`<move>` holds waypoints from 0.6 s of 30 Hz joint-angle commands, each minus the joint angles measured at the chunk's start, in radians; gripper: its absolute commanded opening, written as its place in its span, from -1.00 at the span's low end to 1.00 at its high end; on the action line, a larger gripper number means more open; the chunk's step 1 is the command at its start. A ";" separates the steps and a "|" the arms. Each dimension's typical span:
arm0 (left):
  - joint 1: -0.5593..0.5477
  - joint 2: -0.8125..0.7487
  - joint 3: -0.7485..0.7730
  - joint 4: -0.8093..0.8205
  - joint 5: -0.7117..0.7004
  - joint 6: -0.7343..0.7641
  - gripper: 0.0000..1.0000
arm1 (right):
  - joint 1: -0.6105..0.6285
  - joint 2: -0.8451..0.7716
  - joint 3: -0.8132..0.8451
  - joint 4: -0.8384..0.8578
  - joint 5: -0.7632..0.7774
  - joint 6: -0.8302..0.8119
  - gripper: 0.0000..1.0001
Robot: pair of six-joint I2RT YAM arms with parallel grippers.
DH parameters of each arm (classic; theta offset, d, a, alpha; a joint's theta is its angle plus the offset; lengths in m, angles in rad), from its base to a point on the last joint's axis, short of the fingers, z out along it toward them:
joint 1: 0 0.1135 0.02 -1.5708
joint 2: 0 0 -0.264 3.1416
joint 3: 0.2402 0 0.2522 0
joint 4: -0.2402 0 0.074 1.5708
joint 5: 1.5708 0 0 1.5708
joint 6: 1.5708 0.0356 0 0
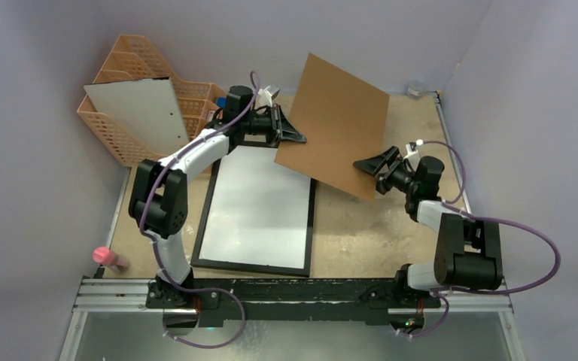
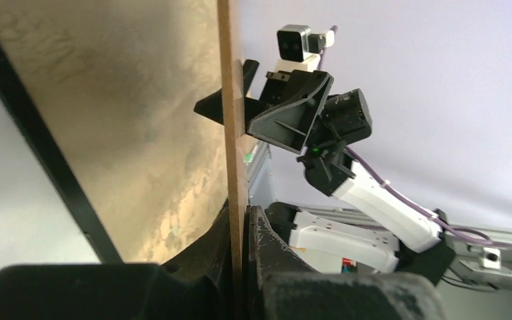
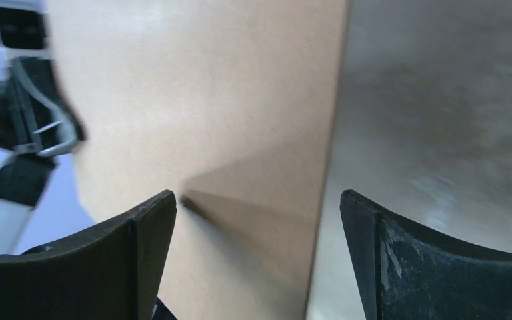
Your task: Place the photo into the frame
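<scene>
The middle of the brown backing board's free edge (image 1: 379, 156) (image 3: 323, 193), opposite the edge held by my left gripper, will be gripped by my right gripper.
The frame (image 1: 250, 268), black-bordered with a white inside, lies flat on the table between the arms. A brown backing board (image 1: 335, 124) is held tilted above the frame's far right corner. My left gripper (image 1: 297, 138) is shut on the board's left edge. The left wrist view shows that thin board edge (image 2: 231, 100) pinched in my left gripper (image 2: 243, 240). My right gripper (image 1: 361, 164) stands open astride the board's right edge. In the right wrist view the board (image 3: 227, 100) passes between the spread fingers of that right gripper (image 3: 257, 207). The photo is out of view.
An orange basket organiser (image 1: 113, 135) stands at the far left with a white board (image 1: 139, 109) leaning in it. A pink object (image 1: 109, 258) lies at the table's near left edge. Purple walls close in the back and both sides.
</scene>
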State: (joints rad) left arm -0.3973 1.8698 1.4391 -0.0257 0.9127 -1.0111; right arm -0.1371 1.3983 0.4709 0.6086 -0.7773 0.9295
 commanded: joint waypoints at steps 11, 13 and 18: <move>0.118 -0.185 0.088 0.272 0.276 -0.111 -1.00 | 0.004 -0.152 0.203 0.747 -0.127 0.516 0.68; 0.123 -0.197 0.080 0.304 0.291 -0.129 -1.00 | 0.003 -0.138 0.234 0.775 -0.109 0.547 0.53; 0.138 -0.223 0.061 0.400 0.315 -0.189 -1.00 | 0.003 -0.079 0.305 0.865 -0.095 0.605 0.30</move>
State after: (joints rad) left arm -0.2722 1.6978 1.4837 0.2226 1.1645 -1.1606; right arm -0.1356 1.2903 0.6888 1.2892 -0.8890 1.4532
